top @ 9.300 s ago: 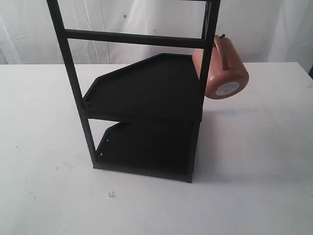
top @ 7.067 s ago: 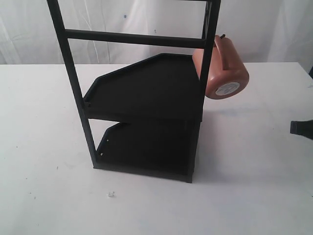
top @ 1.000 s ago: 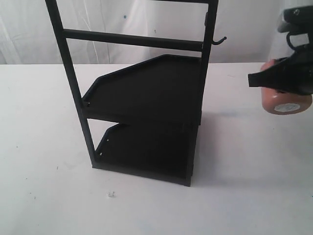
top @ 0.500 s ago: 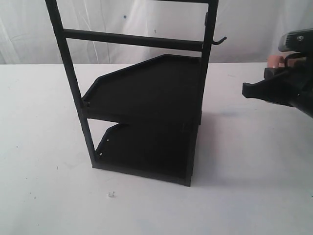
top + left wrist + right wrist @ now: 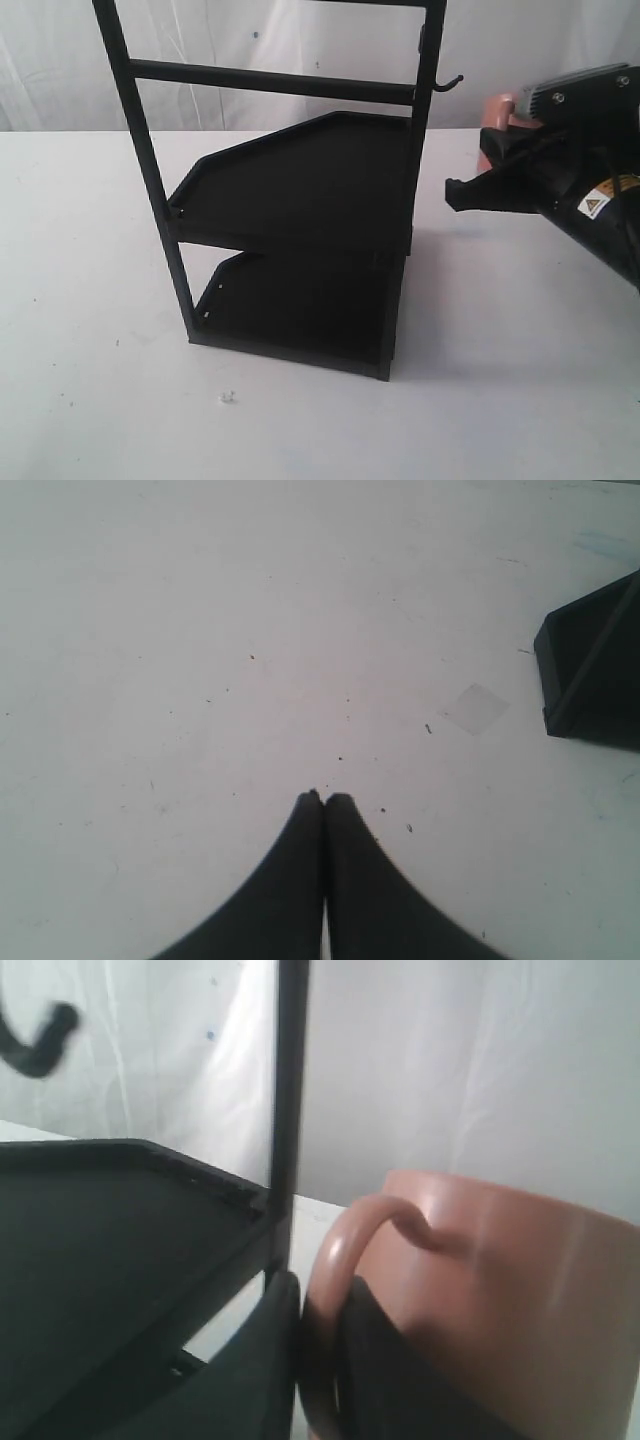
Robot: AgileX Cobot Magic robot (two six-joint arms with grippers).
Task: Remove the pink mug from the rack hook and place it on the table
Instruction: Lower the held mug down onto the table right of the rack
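Next, my right gripper releases the pink mug on the table (image 5: 456, 258) beside the rack's far post.
The pink mug (image 5: 500, 1290) is off the rack hook (image 5: 450, 83), which sticks out bare from the rack's (image 5: 300, 190) right post. My right gripper (image 5: 318, 1295) is shut on the mug's loop handle (image 5: 345, 1245), one finger on each side. In the exterior view the right gripper (image 5: 470, 192) hangs above the table (image 5: 80, 300), right of the rack, and only a pink edge of the mug (image 5: 497, 112) shows behind it. My left gripper (image 5: 325, 800) is shut and empty, low over the white table (image 5: 200, 630). It does not show in the exterior view.
The rack's two black shelves (image 5: 300, 300) and crossbar (image 5: 270, 80) stand mid-table. In the right wrist view the upper shelf (image 5: 100, 1250), a thin post (image 5: 290, 1080) and the hook (image 5: 40, 1045) lie close beside the mug. A rack corner (image 5: 595, 665) shows in the left wrist view.
The mug hung on the hook several seconds ago. Over the last second the right gripper has carried it left toward the rack and turned, so the mug's stickered base no longer shows.
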